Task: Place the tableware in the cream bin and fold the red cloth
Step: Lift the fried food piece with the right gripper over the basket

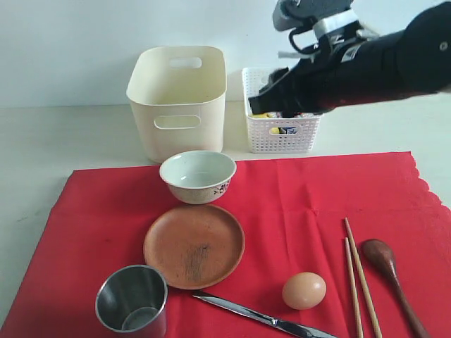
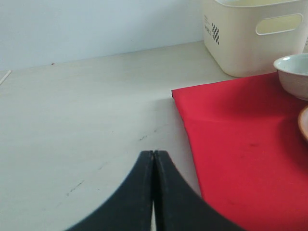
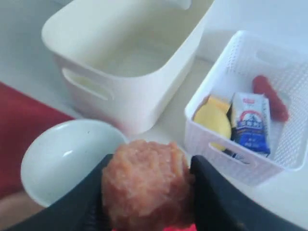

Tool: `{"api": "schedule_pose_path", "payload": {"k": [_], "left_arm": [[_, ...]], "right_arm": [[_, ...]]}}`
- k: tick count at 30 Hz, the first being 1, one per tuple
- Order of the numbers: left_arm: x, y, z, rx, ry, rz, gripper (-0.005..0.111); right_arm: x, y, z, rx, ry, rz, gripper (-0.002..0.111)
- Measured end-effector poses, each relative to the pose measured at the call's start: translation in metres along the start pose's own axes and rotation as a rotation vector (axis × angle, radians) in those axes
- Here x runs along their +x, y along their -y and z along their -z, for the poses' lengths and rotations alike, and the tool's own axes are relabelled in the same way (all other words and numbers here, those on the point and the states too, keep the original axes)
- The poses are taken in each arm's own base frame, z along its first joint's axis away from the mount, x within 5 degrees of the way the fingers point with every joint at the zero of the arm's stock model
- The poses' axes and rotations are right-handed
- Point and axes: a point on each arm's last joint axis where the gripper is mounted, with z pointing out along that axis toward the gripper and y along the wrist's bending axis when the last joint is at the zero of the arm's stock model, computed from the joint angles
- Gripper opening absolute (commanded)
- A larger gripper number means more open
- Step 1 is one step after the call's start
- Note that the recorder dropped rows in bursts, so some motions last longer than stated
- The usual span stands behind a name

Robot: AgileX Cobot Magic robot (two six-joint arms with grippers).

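Note:
My right gripper is holding the pinkish-brown piece of food. It will let go of it in the white lattice basket [image 1: 253, 106] [image 3: 227, 85], just behind the yellow item.
The red cloth [image 1: 303, 204] lies spread on the table. On it stand the white bowl [image 1: 197, 176], brown plate [image 1: 194, 245], steel cup [image 1: 132, 299], knife [image 1: 261, 318], chopsticks [image 1: 359, 278] and dark spoon [image 1: 391, 271]. Behind the bowl stands the cream bin [image 1: 180, 105], with nothing in it. My right gripper [image 1: 271, 88] hangs in the air in front of the basket, shut on a pinkish-brown lumpy piece of food [image 3: 144, 183], to the right of the bowl [image 3: 62, 159]. My left gripper [image 2: 153, 153] is shut with nothing in it, over bare table beside the cloth's left edge [image 2: 240, 144].
A white lattice basket [image 1: 282, 134] right of the bin holds a milk carton [image 3: 250, 122], a yellow item [image 3: 211, 118] and a red sausage-like piece [image 3: 272, 96]. An egg [image 1: 304, 290] lies on the cloth between knife and chopsticks.

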Motion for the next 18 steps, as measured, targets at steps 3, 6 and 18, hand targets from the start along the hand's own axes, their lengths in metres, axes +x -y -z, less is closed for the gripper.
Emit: {"api": "schedule_pose_path", "payload": {"k": [3,6,18], "left_arm": [[0.000,0.000,0.000,0.000,0.000,0.000,0.000],[0.000,0.000,0.000,0.000,0.000,0.000,0.000],[0.000,0.000,0.000,0.000,0.000,0.000,0.000]], "right_arm": [[-0.016,0.014,-0.002,0.026,0.026,-0.019,0.000],[-0.029,0.027,-0.008,0.055,0.054,-0.035,0.000],[-0.037,0.072,-0.081,0.117,0.016,-0.083,0.000]]}}
